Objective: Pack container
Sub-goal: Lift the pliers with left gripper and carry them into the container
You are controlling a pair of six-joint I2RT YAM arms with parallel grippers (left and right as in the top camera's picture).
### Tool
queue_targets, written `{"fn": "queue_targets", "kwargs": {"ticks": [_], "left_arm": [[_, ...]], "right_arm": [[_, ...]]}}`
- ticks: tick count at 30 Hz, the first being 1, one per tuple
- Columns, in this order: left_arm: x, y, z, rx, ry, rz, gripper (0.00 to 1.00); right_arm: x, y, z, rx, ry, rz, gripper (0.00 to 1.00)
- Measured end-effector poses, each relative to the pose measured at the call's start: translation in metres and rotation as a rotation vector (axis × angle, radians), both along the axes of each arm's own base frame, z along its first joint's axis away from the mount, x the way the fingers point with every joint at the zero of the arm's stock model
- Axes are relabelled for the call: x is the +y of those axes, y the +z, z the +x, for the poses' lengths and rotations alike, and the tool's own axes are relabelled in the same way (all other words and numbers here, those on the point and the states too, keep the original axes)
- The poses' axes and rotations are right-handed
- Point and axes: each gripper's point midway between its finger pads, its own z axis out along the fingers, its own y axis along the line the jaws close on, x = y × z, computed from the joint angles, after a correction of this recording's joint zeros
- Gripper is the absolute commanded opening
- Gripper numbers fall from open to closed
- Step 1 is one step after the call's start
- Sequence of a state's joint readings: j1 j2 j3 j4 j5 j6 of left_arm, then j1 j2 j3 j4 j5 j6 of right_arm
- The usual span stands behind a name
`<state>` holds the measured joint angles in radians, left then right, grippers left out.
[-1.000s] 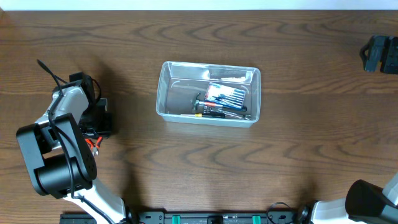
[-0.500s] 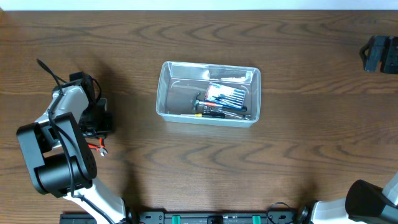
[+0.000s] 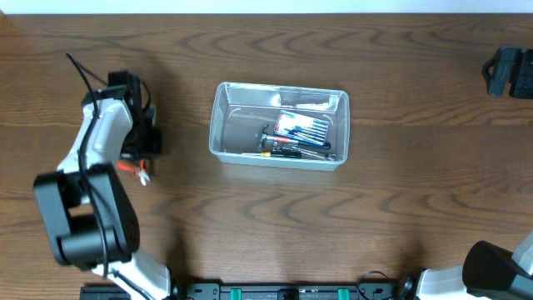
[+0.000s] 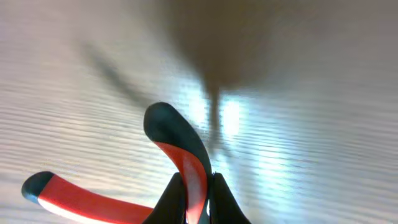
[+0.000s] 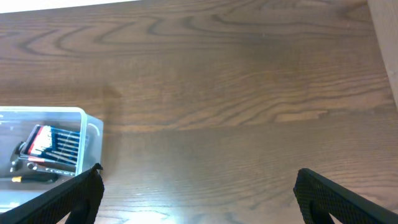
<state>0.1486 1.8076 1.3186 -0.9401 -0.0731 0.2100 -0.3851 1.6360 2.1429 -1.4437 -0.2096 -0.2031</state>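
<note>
The pliers, now held beside the container, will be released by my left gripper in the clear plastic container (image 3: 262, 152), next to the yellow end of a hand tool.
The clear plastic container (image 3: 216, 133) sits mid-table and holds a pack of screwdrivers (image 3: 304, 127) and other hand tools. In the right wrist view its corner (image 5: 90, 134) shows at the left edge. My left gripper (image 4: 196, 182) is shut on one red handle of a pair of pliers (image 4: 183, 152); the second handle (image 4: 81, 198) sticks out to the left. From overhead, the left gripper (image 3: 136, 160) is left of the container, and the pliers' red handles (image 3: 132, 170) poke out below it. My right gripper (image 5: 198, 180) is wide open with nothing between its fingers.
The table is dark wood. A black part of the right arm (image 3: 506, 71) hangs at the far right edge. The left arm's base (image 3: 193, 291) stands at the front left. A pale wall edge (image 5: 385, 37) shows at the right wrist view's top right.
The left gripper has shut on the pliers' handle. The left arm has moved toward the far side and slightly right, taking the pliers with it. The right arm has not moved.
</note>
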Motion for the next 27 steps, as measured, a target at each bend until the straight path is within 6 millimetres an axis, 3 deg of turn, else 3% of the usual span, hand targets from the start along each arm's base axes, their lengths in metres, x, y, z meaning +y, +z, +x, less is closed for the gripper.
{"fn": "queue_targets", "kwargs": {"ticks": [3,6,9,12,16,20,23,27], "left_arm": [[-0.016,0.052,0.027,-0.170,-0.049,-0.004,0.06],[-0.044,0.112,0.050,-0.362,-0.151,-0.006,0.06],[-0.092,0.160,0.064,-0.522,-0.331,-0.010,0.05],[-0.156,0.180,0.063,-0.598,-0.575,-0.028,0.06],[-0.236,0.168,0.052,-0.587,-0.884,-0.076,0.06],[-0.290,0.130,0.037,-0.493,-1.125,-0.100,0.06],[-0.308,0.099,0.030,-0.410,-1.207,-0.108,0.06],[-0.316,0.053,0.028,-0.291,-1.251,-0.117,0.06]], "right_arm": [[0.000,0.000,0.000,0.000,0.000,0.000,0.99],[0.000,0.000,0.000,0.000,0.000,0.000,0.99],[0.000,0.000,0.000,0.000,0.000,0.000,0.99],[0.000,0.000,0.000,0.000,0.000,0.000,0.99],[0.000,0.000,0.000,0.000,0.000,0.000,0.99],[0.000,0.000,0.000,0.002,0.000,0.000,0.99],[0.000,0.000,-0.001,0.003,0.000,0.001,0.99],[0.000,0.000,-0.001,0.003,0.000,0.001,0.99]]}}
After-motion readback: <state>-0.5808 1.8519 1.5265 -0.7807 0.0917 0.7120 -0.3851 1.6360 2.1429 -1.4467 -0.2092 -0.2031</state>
